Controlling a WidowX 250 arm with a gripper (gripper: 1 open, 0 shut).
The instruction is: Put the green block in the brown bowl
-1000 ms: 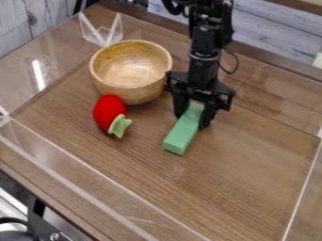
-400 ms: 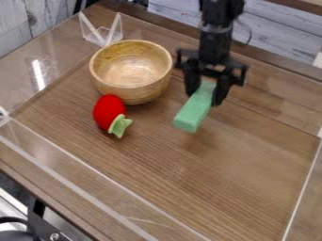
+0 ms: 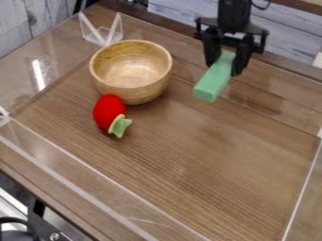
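Note:
My gripper is to let go of the green block in the middle of the empty brown bowl (image 3: 131, 71), behind the red strawberry-like toy.
The green block (image 3: 214, 79), a long light-green bar, hangs tilted above the table with its upper end between the black fingers of my gripper (image 3: 228, 58), which is shut on it. The gripper points straight down at the upper right of the view. The brown bowl (image 3: 131, 71), round, wooden and empty, stands on the table to the left of the block, a short gap apart from it.
A red strawberry-like toy (image 3: 111, 113) with a green leaf end lies in front of the bowl. A clear plastic stand (image 3: 98, 28) sits behind the bowl. Low clear walls (image 3: 25, 141) border the wooden table on the left and front.
The gripper has lifted the green block off the table and carried it up and away toward the back right. Bowl and red toy have not moved.

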